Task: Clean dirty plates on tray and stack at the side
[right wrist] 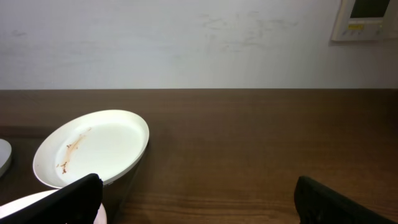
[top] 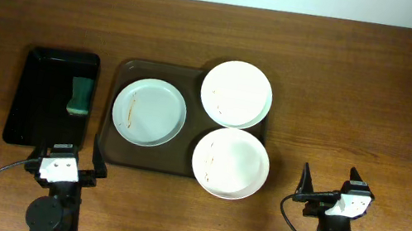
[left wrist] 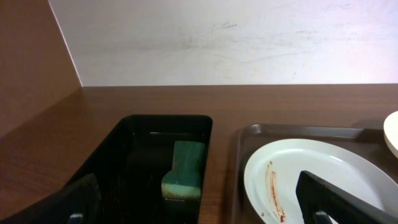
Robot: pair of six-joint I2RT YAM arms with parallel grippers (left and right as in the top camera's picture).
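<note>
The plates need cleaning, so next my left gripper is to go to the middle of the green sponge [top: 81, 95] [left wrist: 186, 163] in the black tray and close there.
Three plates lie on the brown tray [top: 128, 69]. The pale blue-grey plate [top: 149, 112] is at its left and shows a reddish smear in the left wrist view [left wrist: 292, 174]. A white plate [top: 236, 94] is at the far right, also in the right wrist view [right wrist: 93, 149]. Another white plate [top: 231, 163] is at the near right, overhanging the rim. My left gripper [top: 68, 161] is open and empty near the front edge, in front of the tray's left corner. My right gripper [top: 329, 180] is open and empty over bare table, right of the tray.
A narrow black tray [top: 45, 97] left of the brown tray holds a green sponge [top: 80, 95], seen also in the left wrist view [left wrist: 185, 168]. A pale wall runs along the table's far edge.
</note>
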